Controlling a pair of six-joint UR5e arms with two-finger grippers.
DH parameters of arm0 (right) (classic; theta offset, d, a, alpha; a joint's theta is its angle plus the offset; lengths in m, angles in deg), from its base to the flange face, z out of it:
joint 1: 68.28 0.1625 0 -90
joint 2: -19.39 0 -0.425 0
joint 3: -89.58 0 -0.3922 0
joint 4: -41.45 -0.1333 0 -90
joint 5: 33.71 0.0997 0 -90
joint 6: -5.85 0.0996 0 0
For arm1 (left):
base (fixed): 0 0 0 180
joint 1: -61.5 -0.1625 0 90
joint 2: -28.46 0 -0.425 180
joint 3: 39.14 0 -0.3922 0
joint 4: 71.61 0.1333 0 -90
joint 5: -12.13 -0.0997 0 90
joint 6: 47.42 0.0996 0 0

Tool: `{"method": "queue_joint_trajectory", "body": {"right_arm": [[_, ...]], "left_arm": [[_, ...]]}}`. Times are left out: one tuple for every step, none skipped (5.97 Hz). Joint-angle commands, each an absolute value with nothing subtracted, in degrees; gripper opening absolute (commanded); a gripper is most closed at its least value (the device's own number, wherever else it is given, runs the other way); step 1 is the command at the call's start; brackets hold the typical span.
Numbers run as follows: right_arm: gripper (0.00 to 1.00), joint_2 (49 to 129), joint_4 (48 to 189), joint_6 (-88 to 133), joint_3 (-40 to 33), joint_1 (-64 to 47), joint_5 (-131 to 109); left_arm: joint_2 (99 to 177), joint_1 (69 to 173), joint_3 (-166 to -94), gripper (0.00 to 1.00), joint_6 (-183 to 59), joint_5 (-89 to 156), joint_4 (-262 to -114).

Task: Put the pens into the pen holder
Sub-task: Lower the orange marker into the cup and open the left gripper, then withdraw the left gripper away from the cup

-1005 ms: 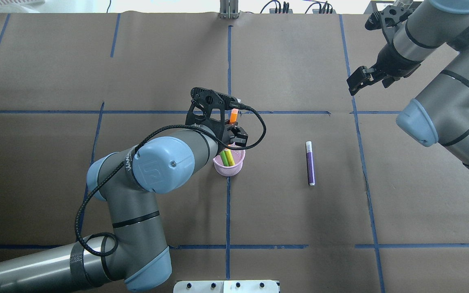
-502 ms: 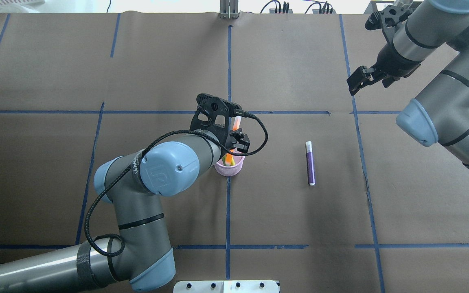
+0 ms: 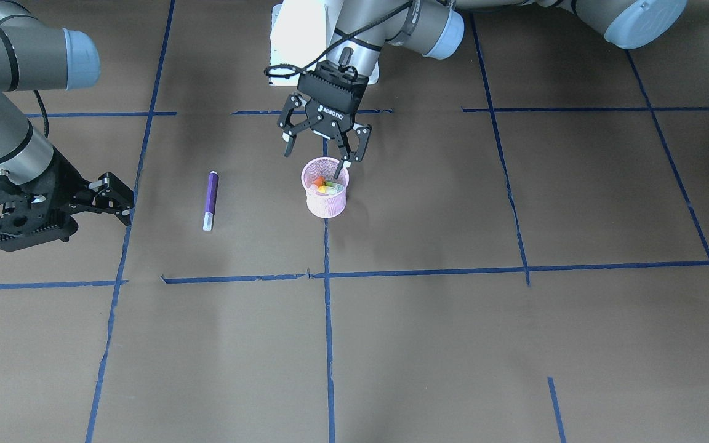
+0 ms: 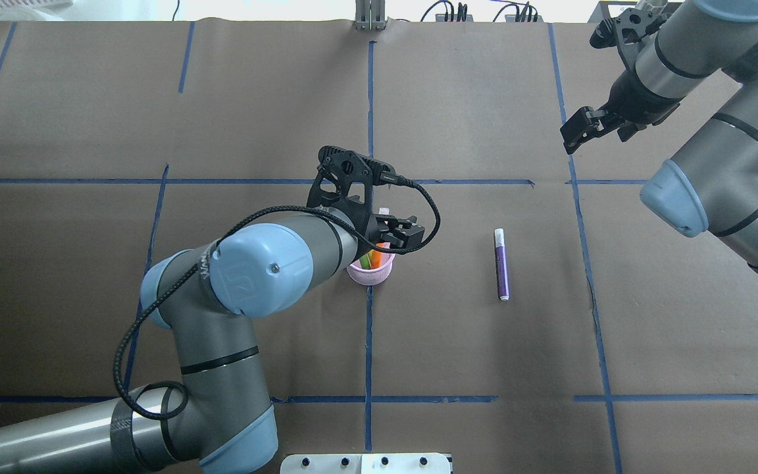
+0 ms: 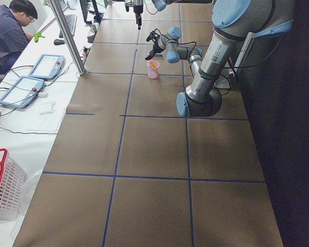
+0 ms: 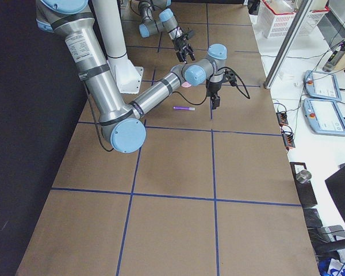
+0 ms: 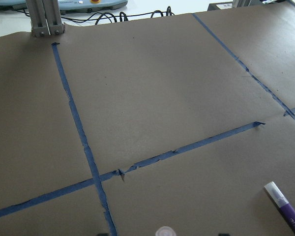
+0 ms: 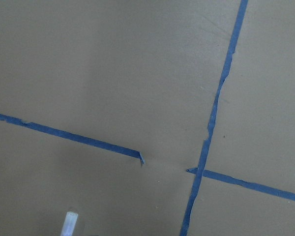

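Note:
The robot's right gripper should next move to the purple pen and close on the pen's body (image 3: pixel 209 209) beside its white end.
The pink mesh pen holder (image 3: pixel 325 203) stands near the table's middle; it also shows in the overhead view (image 4: pixel 372 275). An orange pen (image 3: pixel 319 182), a green one (image 3: pixel 332 184) and a yellow one stand in it. My left gripper (image 3: pixel 324 151) hangs open and empty just above its rim, also seen from overhead (image 4: pixel 405 237). A purple pen (image 3: pixel 210 198) lies flat on the table to the robot's right of the holder, also in the overhead view (image 4: pixel 501 263). My right gripper (image 3: pixel 116 195) is open and empty, well away at the far right (image 4: pixel 583 130).
Brown paper with blue tape lines (image 4: pixel 368 105) covers the table. A white base plate (image 3: pixel 299 37) stands behind the left arm. The left arm's black cable (image 4: pixel 418 204) loops beside the holder. An operator (image 5: pixel 10 28) sits beyond the table's far side.
The left gripper opened and let the orange pen go into the holder; the pen now stands in the holder. The right arm and the purple pen have not moved.

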State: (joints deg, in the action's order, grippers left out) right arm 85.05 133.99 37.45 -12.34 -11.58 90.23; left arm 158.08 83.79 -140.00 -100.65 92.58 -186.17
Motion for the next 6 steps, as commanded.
{"method": "queue_joint_trajectory", "body": {"right_arm": [[1.00,85.1,133.9,37.8,-12.5,-11.6,90.2],[1.00,85.2,133.9,38.3,-12.5,-11.6,90.1],[1.00,85.3,133.9,38.9,-12.6,-11.7,89.9],[1.00,85.4,133.9,40.7,-12.6,-12.3,89.7],[1.00,85.3,133.7,42.6,-12.6,-13.5,88.5],[1.00,85.5,129.4,46.4,-11.9,-15.6,86.4]], "left_arm": [[157.9,88.2,-142.1,1.00,-100.7,105.3,-179.2],[157.8,92.3,-144.1,1.00,-100.7,113.4,-169.6],[157.7,97.0,-145.3,0.99,-100.3,122.4,-161.7],[155.6,100.4,-145.4,0.98,-99.1,128.8,-158.9],[152.1,102.8,-146.0,0.98,-92.4,131.4,-157.8],[150.2,104.6,-147.6,0.98,-85.7,131.5,-153.5]]}}
